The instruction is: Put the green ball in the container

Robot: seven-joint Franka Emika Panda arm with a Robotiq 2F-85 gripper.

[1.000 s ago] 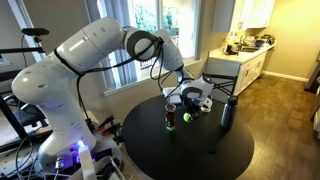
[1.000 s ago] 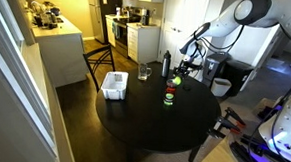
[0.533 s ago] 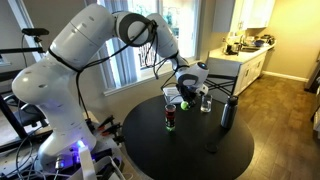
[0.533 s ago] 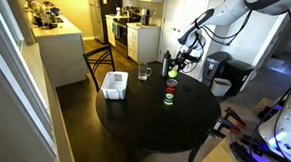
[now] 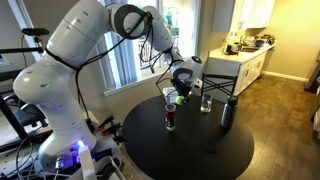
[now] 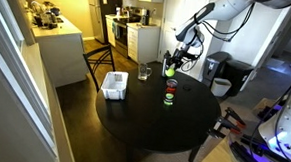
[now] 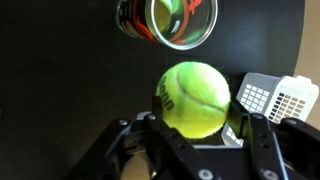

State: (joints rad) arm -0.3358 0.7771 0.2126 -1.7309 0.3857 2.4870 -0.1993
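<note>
I will release the green ball at the open top of the clear tube (image 5: 170,105) (image 7: 181,16) with the red band. The ball is now held above the black table.
My gripper (image 7: 198,118) is shut on the green ball (image 7: 193,95), a yellow-green tennis ball held between both fingers in the wrist view. In both exterior views the gripper (image 5: 177,93) (image 6: 172,66) holds the ball (image 5: 172,97) in the air above the round black table (image 5: 190,150). The container (image 6: 114,84), a shallow whitish tub, sits on the far side of the table, well away from the gripper. Part of it shows at the right of the wrist view (image 7: 275,97).
A clear tube with a red band and something green inside (image 5: 170,116) (image 6: 169,95) (image 7: 180,20) stands just under the gripper. A drinking glass (image 6: 144,71) (image 5: 206,101) and a tall dark bottle (image 5: 227,112) also stand on the table. A chair (image 6: 97,56) stands beyond the table.
The gripper has risen higher above the table with the ball in it and moved over toward the tube. The tube, glass and container have not moved.
</note>
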